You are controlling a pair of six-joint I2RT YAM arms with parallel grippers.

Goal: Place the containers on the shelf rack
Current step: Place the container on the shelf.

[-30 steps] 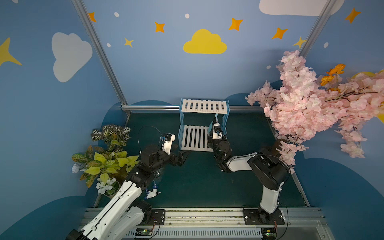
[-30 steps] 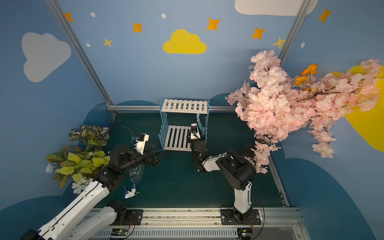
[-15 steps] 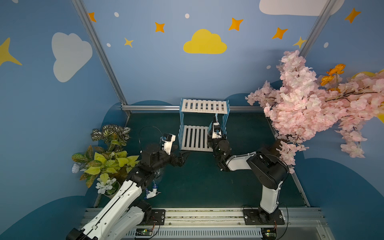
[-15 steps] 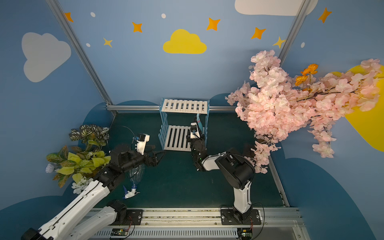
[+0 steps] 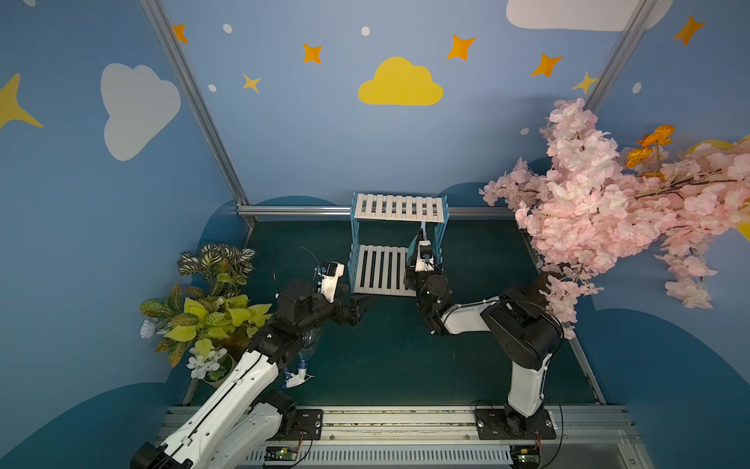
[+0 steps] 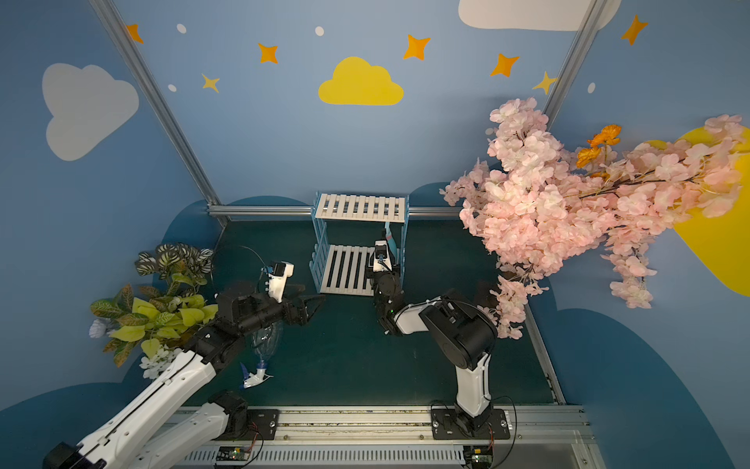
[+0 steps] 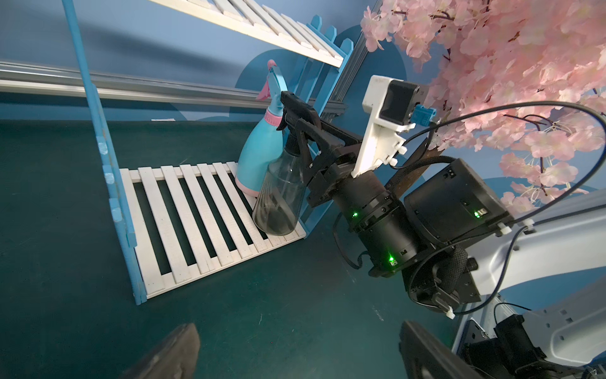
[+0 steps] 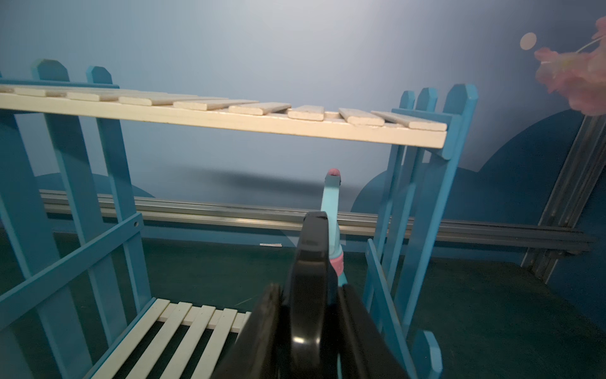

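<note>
Next, I move my left gripper next to the blue neck (image 5: 303, 363) of the clear bottle, beside its white trigger head, and close it there.
The shelf rack (image 5: 399, 208) (image 6: 360, 207) (image 7: 183, 210) stands at the back of the green table. On its lower shelf, at the right end, a light-blue bottle (image 7: 259, 154) (image 8: 330, 200) stands upright. Just in front of it is a dark smoky bottle (image 7: 278, 200), its base on the slats. My right gripper (image 7: 294, 129) (image 8: 308, 305) is shut on this bottle's black trigger head. A clear bottle (image 5: 303, 362) (image 6: 263, 352) lies on the table under my left arm. My left gripper (image 5: 357, 305) (image 6: 311, 303) (image 7: 298, 349) is open and holds nothing, in front of the rack's left side.
Potted leafy plants (image 5: 207, 308) crowd the table's left edge beside my left arm. A pink blossom tree (image 5: 608, 211) overhangs the right side behind my right arm. The rack's upper shelf (image 8: 229, 121) is bare. A metal rail (image 5: 406, 418) runs along the front.
</note>
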